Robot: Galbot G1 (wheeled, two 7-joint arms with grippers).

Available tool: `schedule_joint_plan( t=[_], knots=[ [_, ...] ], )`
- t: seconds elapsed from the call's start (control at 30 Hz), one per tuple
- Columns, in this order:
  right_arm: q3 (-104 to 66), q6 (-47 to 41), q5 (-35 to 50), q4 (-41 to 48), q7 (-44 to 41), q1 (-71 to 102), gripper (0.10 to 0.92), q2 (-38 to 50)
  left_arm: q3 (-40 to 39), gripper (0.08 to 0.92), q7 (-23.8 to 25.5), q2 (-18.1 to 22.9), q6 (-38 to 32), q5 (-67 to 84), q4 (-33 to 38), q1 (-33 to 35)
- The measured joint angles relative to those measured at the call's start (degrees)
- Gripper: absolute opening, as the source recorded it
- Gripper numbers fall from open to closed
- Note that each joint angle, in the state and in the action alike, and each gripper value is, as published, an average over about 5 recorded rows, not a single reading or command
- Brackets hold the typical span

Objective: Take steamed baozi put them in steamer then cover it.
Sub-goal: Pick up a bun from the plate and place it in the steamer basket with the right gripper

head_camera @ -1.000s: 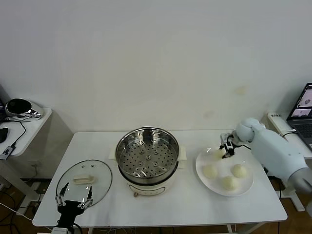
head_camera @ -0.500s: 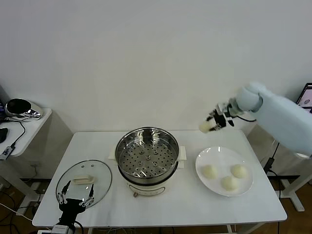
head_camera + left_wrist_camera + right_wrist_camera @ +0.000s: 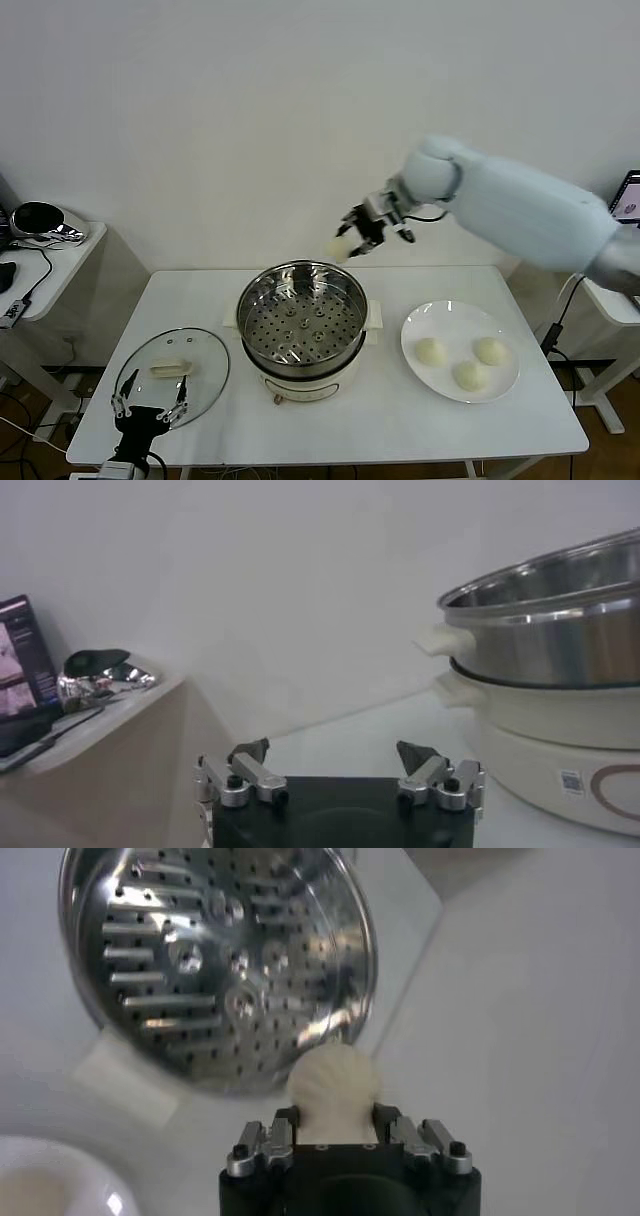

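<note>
My right gripper is to put the baozi down on the far part of the steamer's perforated tray [image 3: 303, 292] [image 3: 300, 995], near the back side of the steamer.
My right gripper [image 3: 347, 244] is shut on one cream-white baozi [image 3: 333, 1088] and holds it in the air above the far right rim of the steamer [image 3: 302, 318]. The steamer is a shiny steel pot with an empty perforated tray [image 3: 200, 958] on a cream base. Three more baozi [image 3: 431, 351] [image 3: 490, 350] [image 3: 470, 375] lie on a white plate [image 3: 448, 316] to its right. The glass cover [image 3: 172, 370] with its cream handle lies flat on the table left of the steamer. My left gripper [image 3: 152, 411] is open and empty at the table's front left edge, just in front of the cover.
The white table [image 3: 370, 430] ends close behind the steamer at a plain wall. A side table [image 3: 50, 262] with a black and chrome object [image 3: 38, 220] stands at the left. A laptop [image 3: 630, 205] shows at the far right edge.
My right gripper has lifted one baozi off the plate and carried it left, from over the plate to above the steamer's far rim. The left arm has barely moved.
</note>
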State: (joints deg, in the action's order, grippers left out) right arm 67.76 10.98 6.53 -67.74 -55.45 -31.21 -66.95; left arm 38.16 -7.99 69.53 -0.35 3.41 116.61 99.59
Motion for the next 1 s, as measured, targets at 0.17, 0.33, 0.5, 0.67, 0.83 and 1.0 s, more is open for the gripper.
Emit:
schedule_joint_plan(
  t=[0.17,0.33,0.5,0.67,0.83,1.0],
  knots=[
    [2.0,5.6,-4.4,3.0,0.6,0.6,0.484,-4.2,0.3,0.823,0.0,0.4,0.0,0.1,0.2,0.0],
    [2.7,10.6,-10.0,6.2,1.6,2.0,0.485,-7.3,0.3,0.823,0.0,0.7,-0.1,0.1,0.3,0.1],
    [3.0,14.6,-15.3,8.7,2.4,3.3,0.489,-9.4,0.5,0.823,0.0,0.7,-0.2,0.1,0.3,0.3],
    [3.3,17.7,-19.4,10.3,3.1,4.6,0.492,-10.5,0.6,0.823,0.0,0.8,-0.3,0.1,0.4,0.2],
    [3.3,20.0,-22.4,11.9,4.1,5.7,0.501,-11.7,0.6,0.823,0.0,1.0,-0.3,0.1,0.6,0.3],
    [2.8,21.5,-24.7,13.4,5.1,6.4,0.534,-12.7,0.6,0.823,-0.1,1.2,-0.4,0.0,0.7,0.4]
  ],
)
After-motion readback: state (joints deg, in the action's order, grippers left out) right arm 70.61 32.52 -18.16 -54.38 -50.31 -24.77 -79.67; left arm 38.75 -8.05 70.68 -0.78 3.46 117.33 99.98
